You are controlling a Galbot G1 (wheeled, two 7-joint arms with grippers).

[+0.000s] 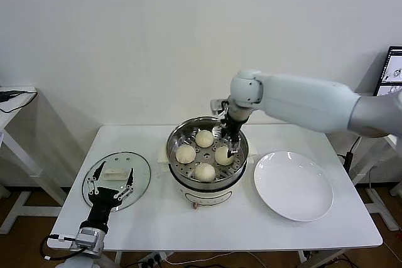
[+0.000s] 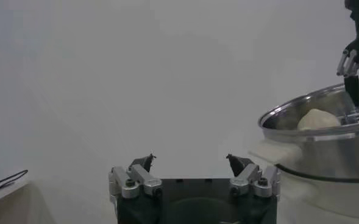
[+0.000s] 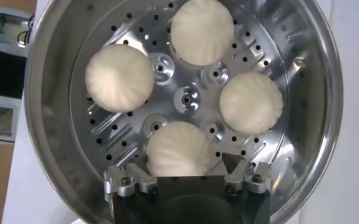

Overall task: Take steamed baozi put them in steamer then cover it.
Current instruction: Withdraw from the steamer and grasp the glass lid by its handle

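My left gripper is going down to the glass lid next. It should then close on the middle of its white handle (image 1: 114,174).
Several cream-white pleated baozi lie on the perforated tray inside the shiny steamer (image 1: 175,135): one at the back (image 1: 204,138), one on the left (image 1: 185,154), one at the front (image 1: 205,172) and one on the right (image 1: 224,155). My right gripper (image 1: 233,147) reaches down inside the pot's right side and is open, straddling the right baozi (image 3: 178,148); the one fingertip (image 3: 229,160) that shows stands clear of it. My left gripper (image 1: 113,178) hangs open and empty near the table's front left, over the glass lid (image 1: 137,162).
The glass lid with its white handle (image 1: 114,172) lies flat on the table left of the steamer. A bare white plate (image 1: 293,185) sits to the right of it. The steamer rim (image 2: 313,114) shows in the left wrist view.
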